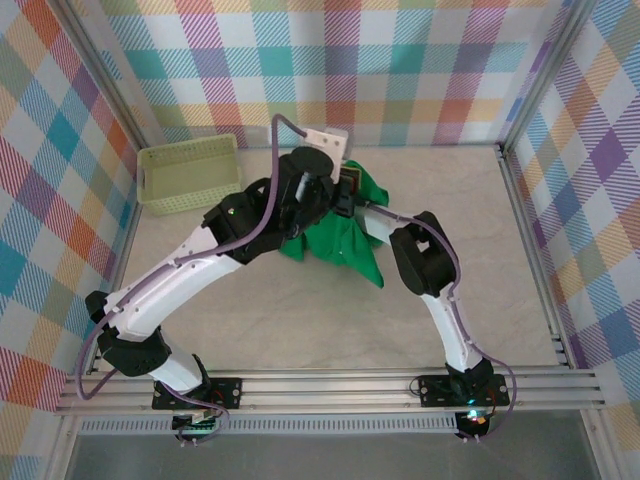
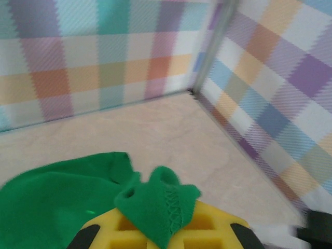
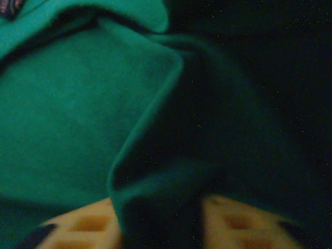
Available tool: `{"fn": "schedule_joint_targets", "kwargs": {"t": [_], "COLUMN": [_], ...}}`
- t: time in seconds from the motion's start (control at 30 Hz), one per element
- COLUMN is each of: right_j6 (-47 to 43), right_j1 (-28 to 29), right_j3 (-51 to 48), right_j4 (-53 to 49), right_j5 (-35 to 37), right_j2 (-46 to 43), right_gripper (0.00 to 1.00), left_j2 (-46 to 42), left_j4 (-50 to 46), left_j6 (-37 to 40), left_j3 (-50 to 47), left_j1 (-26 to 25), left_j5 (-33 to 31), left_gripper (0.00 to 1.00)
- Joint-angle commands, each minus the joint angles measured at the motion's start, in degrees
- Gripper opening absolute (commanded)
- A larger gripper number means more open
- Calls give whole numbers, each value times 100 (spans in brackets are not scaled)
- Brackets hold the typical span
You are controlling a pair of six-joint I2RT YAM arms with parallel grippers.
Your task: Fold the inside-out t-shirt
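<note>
The robot's left gripper needs to release the seamed edge over the bare table near the basket.
The bright green t-shirt [image 1: 340, 245] is bunched near the back middle of the table, the left arm lifting part of it up high and the right arm down low in the cloth. My left gripper [image 1: 345, 186] is shut on a seamed edge of the t-shirt [image 2: 158, 205], pinched between its yellow jaws at the gripper [image 2: 161, 231]; more of the fabric spreads out to the left. My right gripper [image 1: 352, 208] is buried in the cloth. In the dim right wrist view, folds of the t-shirt [image 3: 67, 114] surround it, and a fold runs down between the pads of that gripper [image 3: 161, 223], which is closing on it.
A pale yellow-green lattice basket [image 1: 190, 172] stands at the back left. Checked walls close in the table on three sides, with a metal corner post [image 2: 212, 46] at the back right. Bare beige tabletop [image 1: 300, 310] lies in front of the shirt.
</note>
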Motion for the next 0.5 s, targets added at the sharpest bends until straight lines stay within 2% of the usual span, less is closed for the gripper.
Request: {"fn": "schedule_joint_targets", "kwargs": {"t": [0.0,0.07,0.13,0.3,0.47], "right_j6": [-194,-263,-358,-721,-574], "right_j1": [28,32,66,328,391], "right_j3": [-971,-1496,-1951,-2951,-3951], "right_j4": [409,912,1352,2136,2698], "right_j5": [-358,-548,-727,-999,-1073], "right_j2": [-419,-786,-1147,-2023,-2835], "right_gripper": [17,6,0,0,0], "left_j2": [-209,-196,-153,129,327], "left_j4": [-306,-381,-440,-707,-753], "left_j6": [-359,-465,-551,-802,-982], "left_j3": [26,-16,-62,-80,-378], "left_j1": [485,769,1076,1848,2461], "left_j5": [-299,-246,-214,14,192], "left_gripper": [3,3,3,3,3]}}
